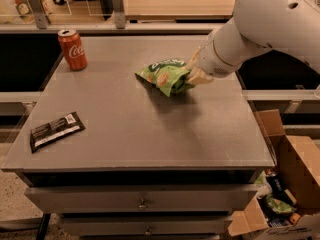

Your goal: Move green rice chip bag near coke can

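Observation:
Next, I release the green rice chip bag on the grey table [110, 75], beside the coke can's inner side.
The green rice chip bag [165, 76] is held off the grey table [150, 129], tilted, above the table's middle right. My gripper [194, 74] is shut on the bag's right end, with the white arm reaching in from the upper right. The coke can [72, 49] stands upright at the table's far left corner, well to the left of the bag.
A flat dark brown wrapped bar [55, 130] lies near the table's front left edge. An open cardboard box [285, 184] with items stands on the floor at the right. A shelf and clear holders run along the back.

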Robot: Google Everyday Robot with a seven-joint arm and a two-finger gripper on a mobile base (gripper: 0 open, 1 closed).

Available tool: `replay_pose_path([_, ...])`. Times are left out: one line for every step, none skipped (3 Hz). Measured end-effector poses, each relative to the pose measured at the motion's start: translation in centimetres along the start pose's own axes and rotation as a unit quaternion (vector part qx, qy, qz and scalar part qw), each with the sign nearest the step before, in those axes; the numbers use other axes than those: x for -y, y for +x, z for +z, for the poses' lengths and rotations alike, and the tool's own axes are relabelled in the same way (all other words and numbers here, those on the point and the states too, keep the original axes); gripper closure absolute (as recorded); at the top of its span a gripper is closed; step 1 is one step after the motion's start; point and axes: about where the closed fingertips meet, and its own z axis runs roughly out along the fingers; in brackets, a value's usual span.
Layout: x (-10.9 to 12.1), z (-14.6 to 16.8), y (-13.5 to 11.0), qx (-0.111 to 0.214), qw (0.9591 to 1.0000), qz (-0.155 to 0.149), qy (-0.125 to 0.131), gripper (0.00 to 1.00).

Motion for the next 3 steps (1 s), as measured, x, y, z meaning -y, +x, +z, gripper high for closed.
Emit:
replay_pose_path([0.1,0.6,-3.9,0.019,0.9994,-0.026,-0.014,1.00])
replay_pose_path([-0.3,2.0,-7.9,0.025,0.9980,-0.050,-0.030,1.00])
replay_pose_path([-0.1,4.1,-10.8,0.020,0.9974,-0.053,-0.044,1.00])
